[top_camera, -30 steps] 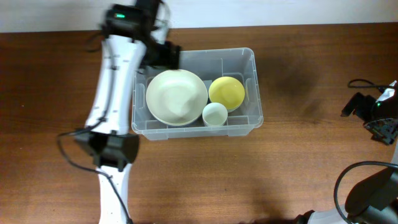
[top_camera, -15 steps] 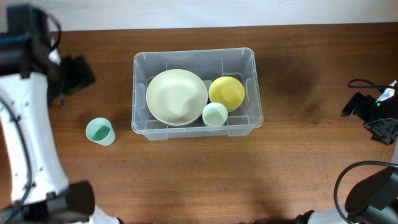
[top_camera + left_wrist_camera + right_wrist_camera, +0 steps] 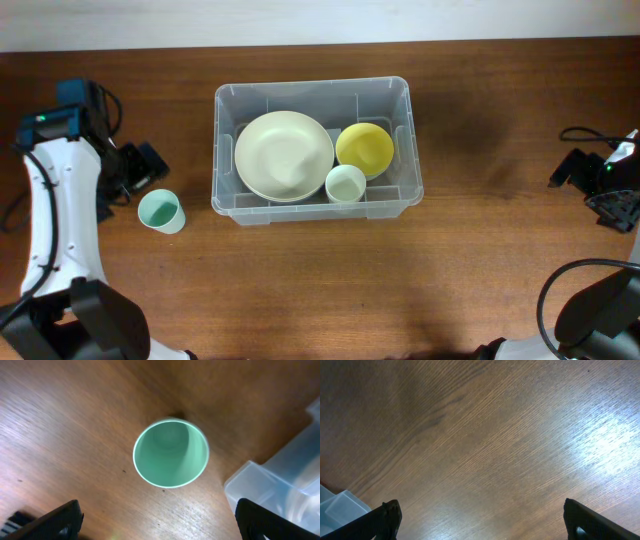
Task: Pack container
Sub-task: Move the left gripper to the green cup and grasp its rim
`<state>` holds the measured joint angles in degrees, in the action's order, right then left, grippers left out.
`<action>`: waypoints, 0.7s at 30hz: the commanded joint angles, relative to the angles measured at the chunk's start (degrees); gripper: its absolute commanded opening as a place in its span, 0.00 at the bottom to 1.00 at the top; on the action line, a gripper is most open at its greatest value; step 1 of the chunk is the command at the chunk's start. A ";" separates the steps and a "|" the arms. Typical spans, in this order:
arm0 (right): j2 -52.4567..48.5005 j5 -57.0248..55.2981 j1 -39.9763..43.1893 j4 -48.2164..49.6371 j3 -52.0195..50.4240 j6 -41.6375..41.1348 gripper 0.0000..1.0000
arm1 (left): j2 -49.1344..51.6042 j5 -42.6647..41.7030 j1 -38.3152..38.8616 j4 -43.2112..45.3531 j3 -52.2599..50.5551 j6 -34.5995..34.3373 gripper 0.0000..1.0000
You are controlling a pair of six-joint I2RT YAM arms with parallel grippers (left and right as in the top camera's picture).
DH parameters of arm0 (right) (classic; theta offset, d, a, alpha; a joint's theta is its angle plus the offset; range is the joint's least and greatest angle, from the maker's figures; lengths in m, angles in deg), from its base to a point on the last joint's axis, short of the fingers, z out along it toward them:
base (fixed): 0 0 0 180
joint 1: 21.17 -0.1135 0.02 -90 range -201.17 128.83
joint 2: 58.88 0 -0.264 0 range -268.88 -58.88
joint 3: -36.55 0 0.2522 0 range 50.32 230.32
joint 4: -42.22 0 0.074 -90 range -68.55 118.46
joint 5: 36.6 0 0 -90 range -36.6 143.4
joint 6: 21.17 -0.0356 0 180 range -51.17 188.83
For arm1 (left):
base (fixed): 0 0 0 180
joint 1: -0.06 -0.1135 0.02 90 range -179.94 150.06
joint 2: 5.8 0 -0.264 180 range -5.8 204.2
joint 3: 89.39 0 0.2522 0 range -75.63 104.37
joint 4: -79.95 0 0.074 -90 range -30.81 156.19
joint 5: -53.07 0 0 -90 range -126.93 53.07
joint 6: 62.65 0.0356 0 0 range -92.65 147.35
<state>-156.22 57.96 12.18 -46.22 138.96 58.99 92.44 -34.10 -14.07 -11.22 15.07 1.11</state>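
Note:
My left gripper should next move to the mint-green cup and close on the cup's rim point(image 3: 140, 211) point(image 3: 134, 458), on the side farthest from the clear container.
The clear container point(image 3: 385, 95) stands mid-table and holds a large cream bowl point(image 3: 284, 155), a yellow bowl point(image 3: 364, 148) and a small pale cup point(image 3: 346, 184). Left of it, on the wood, a mint-green cup point(image 3: 160, 212) stands upright and empty. My left gripper point(image 3: 143, 170) hovers just above and left of that cup, open and holding nothing. In the left wrist view the mint-green cup point(image 3: 171, 453) lies ahead of the open left gripper point(image 3: 160, 522), with a container corner point(image 3: 270, 490) at the right. My right gripper point(image 3: 575, 172) waits open at the far right edge.
Only bare wood lies under the open right gripper point(image 3: 481, 522) in its wrist view, with a container corner point(image 3: 335, 505) at the lower left. A black cable point(image 3: 585, 132) loops near the right arm. Wooden table point(image 3: 480, 260) surrounds the container.
My left arm swung from over the container's back-left corner out to the left side of the table, then settled beside the mint-green cup. The right arm has not moved.

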 commanded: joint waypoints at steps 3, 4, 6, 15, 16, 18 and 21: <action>0.42 0.13 0.07 0.15 -0.24 0.39 0.99 | -0.17 -1.55 -1.57 3.56 -7.15 -2.89 0.99; 0.42 0.13 0.07 0.15 -0.24 0.39 0.99 | -0.17 -1.53 -1.99 4.02 -7.98 -2.86 0.99; 0.42 0.13 0.07 0.15 -0.24 0.42 0.99 | -0.11 -1.55 -3.50 5.99 -10.27 -2.86 0.99; 0.42 0.13 0.07 0.15 -0.24 0.42 0.99 | 0.00 -1.57 -5.53 11.93 -15.63 -2.82 0.99; 0.42 0.13 0.07 0.15 -0.24 0.39 0.99 | 0.17 -1.60 -5.53 12.57 -16.20 -2.82 0.99; 0.42 0.13 0.07 0.15 -0.24 0.42 0.99 | 0.76 -1.60 -5.53 14.12 -17.20 -2.80 0.99; 0.42 0.13 0.07 0.15 -0.24 0.42 0.99 | 1.90 -1.68 -5.53 15.47 -17.59 -2.40 0.99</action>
<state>-156.22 57.96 12.18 -46.20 138.96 59.01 92.79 -35.23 -19.31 3.23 -1.90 -1.01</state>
